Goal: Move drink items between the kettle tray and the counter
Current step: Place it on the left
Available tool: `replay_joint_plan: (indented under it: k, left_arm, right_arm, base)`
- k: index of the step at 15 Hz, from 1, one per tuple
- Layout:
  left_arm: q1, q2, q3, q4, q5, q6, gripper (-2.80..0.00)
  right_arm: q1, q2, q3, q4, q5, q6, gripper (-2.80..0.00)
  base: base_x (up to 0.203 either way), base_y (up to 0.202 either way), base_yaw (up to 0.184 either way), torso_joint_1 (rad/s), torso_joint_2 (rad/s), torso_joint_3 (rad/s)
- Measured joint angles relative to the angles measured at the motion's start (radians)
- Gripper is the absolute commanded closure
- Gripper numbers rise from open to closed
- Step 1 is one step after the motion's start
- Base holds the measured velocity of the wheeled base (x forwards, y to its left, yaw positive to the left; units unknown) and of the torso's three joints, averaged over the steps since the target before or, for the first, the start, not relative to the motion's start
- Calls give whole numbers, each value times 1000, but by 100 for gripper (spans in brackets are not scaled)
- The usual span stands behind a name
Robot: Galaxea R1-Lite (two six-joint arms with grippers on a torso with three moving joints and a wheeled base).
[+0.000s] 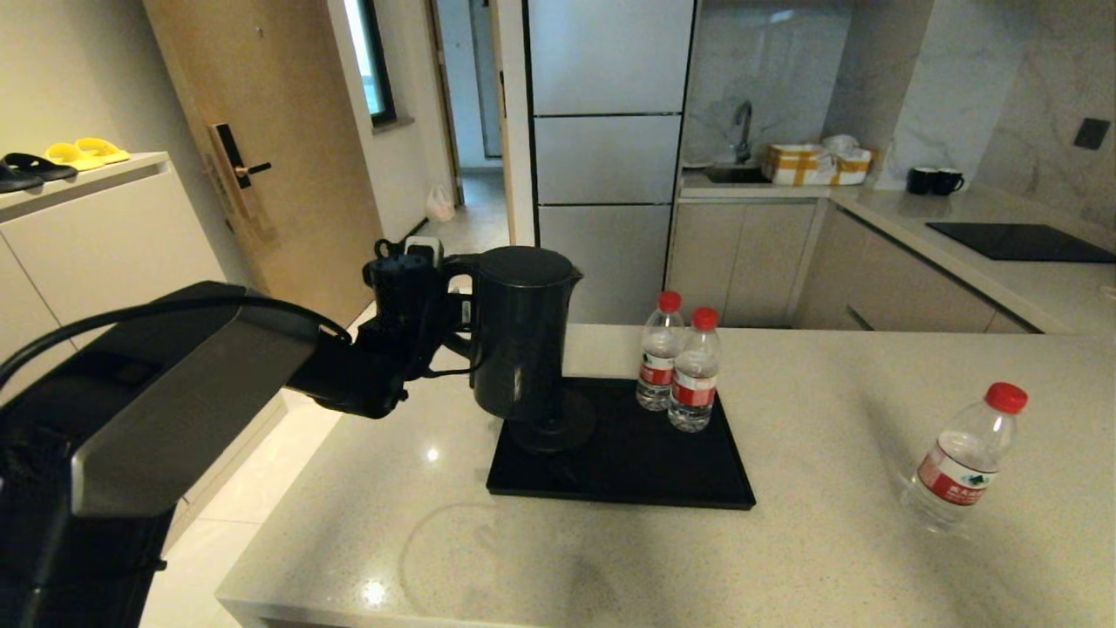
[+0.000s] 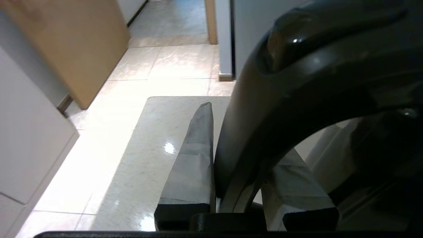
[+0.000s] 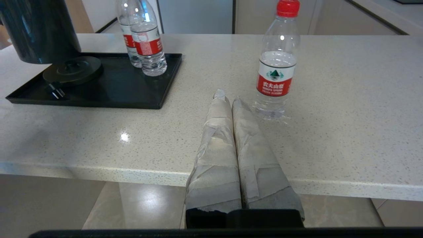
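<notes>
The matte black kettle, now hanging just above its base, will be set down by my left gripper on the beige counter (image 1: 462,404) beside the black tray, toward the wooden door.
The matte black kettle (image 1: 523,331) hangs just above its round base (image 1: 554,427), shifted a little to the left of it. My left gripper (image 1: 452,301) is shut on the loop handle (image 2: 264,99); one taped finger (image 2: 198,158) presses its side. The base sits on the black tray (image 1: 663,475), with two red-capped water bottles (image 1: 695,371) at the tray's back right corner. A third bottle (image 1: 963,462) stands on the beige counter (image 1: 828,541) at the right. My right gripper (image 3: 228,96) is shut and empty over the counter's front edge, well short of that bottle (image 3: 277,69).
A cord plug (image 3: 54,91) lies on the tray (image 3: 132,89) near the base (image 3: 72,69). Behind are the grey worktop with black hob (image 1: 1020,242), two black mugs (image 1: 933,180), a tap (image 1: 743,122) and a carton (image 1: 815,164). A wooden door (image 1: 261,157) is at the left.
</notes>
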Motion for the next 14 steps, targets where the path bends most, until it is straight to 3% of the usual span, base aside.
replay_joint_plan:
  k: [14]
  left_arm:
    - [132, 100, -192, 151, 12, -14, 0]
  right_arm:
    - [0, 0, 0, 0, 0, 0, 0]
  base:
    - [0, 0, 0, 0, 0, 0]
